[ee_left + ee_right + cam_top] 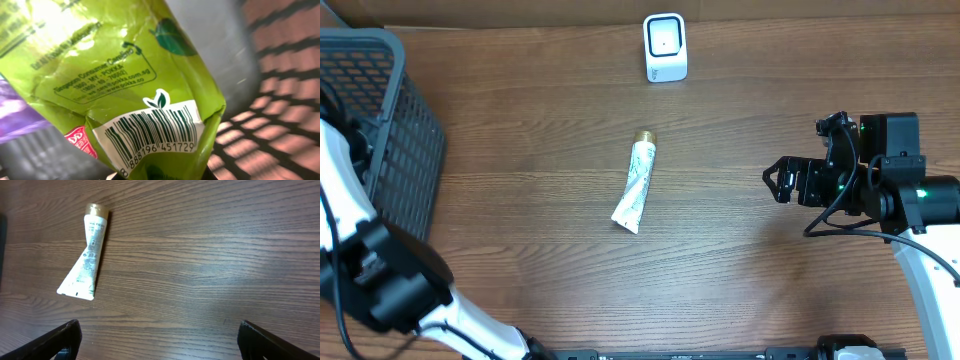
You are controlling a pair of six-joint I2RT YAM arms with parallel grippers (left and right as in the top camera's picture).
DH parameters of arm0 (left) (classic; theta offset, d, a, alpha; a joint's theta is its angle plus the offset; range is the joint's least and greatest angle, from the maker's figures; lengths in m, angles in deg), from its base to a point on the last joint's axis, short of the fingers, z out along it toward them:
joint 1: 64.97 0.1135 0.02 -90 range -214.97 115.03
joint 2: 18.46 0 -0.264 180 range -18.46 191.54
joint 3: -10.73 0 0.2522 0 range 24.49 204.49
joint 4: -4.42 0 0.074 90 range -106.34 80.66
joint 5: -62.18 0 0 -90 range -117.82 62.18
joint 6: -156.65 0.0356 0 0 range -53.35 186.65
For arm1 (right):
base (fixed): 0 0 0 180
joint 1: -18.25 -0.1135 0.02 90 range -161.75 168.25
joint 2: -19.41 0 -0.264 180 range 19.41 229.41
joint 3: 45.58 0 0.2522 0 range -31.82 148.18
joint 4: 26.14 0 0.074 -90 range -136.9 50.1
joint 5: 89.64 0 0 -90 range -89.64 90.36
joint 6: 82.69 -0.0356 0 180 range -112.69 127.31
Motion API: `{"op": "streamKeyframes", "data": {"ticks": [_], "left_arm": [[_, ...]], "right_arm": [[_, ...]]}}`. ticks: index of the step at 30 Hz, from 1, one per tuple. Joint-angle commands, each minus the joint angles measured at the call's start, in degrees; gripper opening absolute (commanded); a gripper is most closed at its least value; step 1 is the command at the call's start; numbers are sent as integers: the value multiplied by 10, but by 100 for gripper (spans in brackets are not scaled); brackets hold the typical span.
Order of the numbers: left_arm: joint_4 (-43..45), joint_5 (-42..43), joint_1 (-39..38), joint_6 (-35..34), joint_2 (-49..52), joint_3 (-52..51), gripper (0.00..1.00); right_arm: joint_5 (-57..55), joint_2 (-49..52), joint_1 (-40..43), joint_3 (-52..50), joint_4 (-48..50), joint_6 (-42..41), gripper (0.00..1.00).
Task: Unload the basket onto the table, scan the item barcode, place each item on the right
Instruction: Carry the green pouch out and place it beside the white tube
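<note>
The robot's left gripper should release the green foil packet on the brown table (618,170) beside the white tube, toward the basket.
In the left wrist view a green foil packet (115,60) fills the frame, and its white barcode (150,132) faces the camera. The packet's lower edge narrows into the spot where my left gripper's jaws meet. The jaws are shut on the packet and hidden beneath it. The grey mesh basket (280,100) surrounds it. From overhead, my left arm (360,250) reaches into the basket (390,130). The white scanner (665,47) stands at the back centre of the table. My right gripper (778,182) hovers open at the right, holding nothing, its fingers (60,342) wide apart.
A white tube with a gold cap (636,184) lies mid-table, and also shows at the upper left of the right wrist view, tube (85,255). A purple package (15,112) lies beside the green packet in the basket. The table is brown wood.
</note>
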Motion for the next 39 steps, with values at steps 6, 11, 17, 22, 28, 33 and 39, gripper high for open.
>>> {"op": "streamKeyframes", "data": {"ticks": [6, 11, 17, 22, 28, 33, 39], "left_arm": [[4, -7, -40, 34, -186, 22, 4], [11, -40, -76, 41, -241, 22, 4], [6, -15, -120, 76, -268, 22, 4], [-36, 0, -222, 111, -272, 19, 4], [-55, 0, -392, 151, -257, -22, 4], [-56, -1, -494, 167, -219, -75, 4], [-53, -4, -545, 179, -138, -159, 5]], "right_arm": [[-3, 0, -2, 11, 5, 1, 100], [-3, 0, -2, 11, 5, 1, 100], [-3, 0, -2, 11, 5, 1, 100], [-3, 0, -2, 11, 5, 1, 100], [-3, 0, -2, 11, 5, 1, 100], [-3, 0, -2, 11, 5, 1, 100], [-3, 0, -2, 11, 5, 1, 100]]}}
